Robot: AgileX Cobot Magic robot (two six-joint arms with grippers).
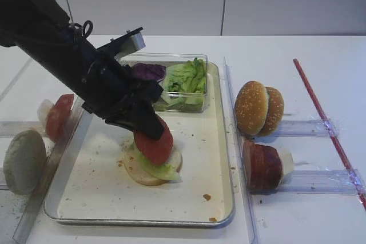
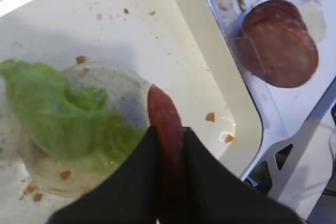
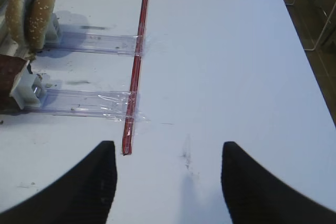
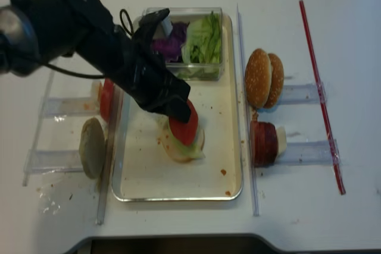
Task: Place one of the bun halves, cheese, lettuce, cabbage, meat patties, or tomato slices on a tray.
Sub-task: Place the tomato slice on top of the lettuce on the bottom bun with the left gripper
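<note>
Next, my left gripper lets go of the red tomato slice on the lettuce leaf topping the pale bun half [image 4: 186, 133] [image 2: 88, 116].
My left gripper [image 1: 150, 130] is shut on a red tomato slice [image 1: 155, 144], held on edge. The slice hangs just over a pale bun half [image 1: 143, 172] topped with a lettuce leaf [image 1: 163, 170], in the middle of the cream tray [image 1: 194, 198]. In the left wrist view the tomato slice [image 2: 164, 116] stands clamped between both black fingers, above the lettuce [image 2: 58, 114] and the bun half [image 2: 121, 90]. My right gripper [image 3: 168, 153] is open over bare white table, with nothing between its fingers. It is out of both exterior views.
A clear box [image 1: 183, 81] with lettuce and purple cabbage sits at the tray's far end. Sesame buns [image 1: 258, 108] and meat patties [image 1: 262, 167] stand in racks on the right. More tomato slices [image 1: 59, 117] and a pale bun half [image 1: 24, 161] stand on the left. A red strip [image 1: 329, 124] lies at the far right.
</note>
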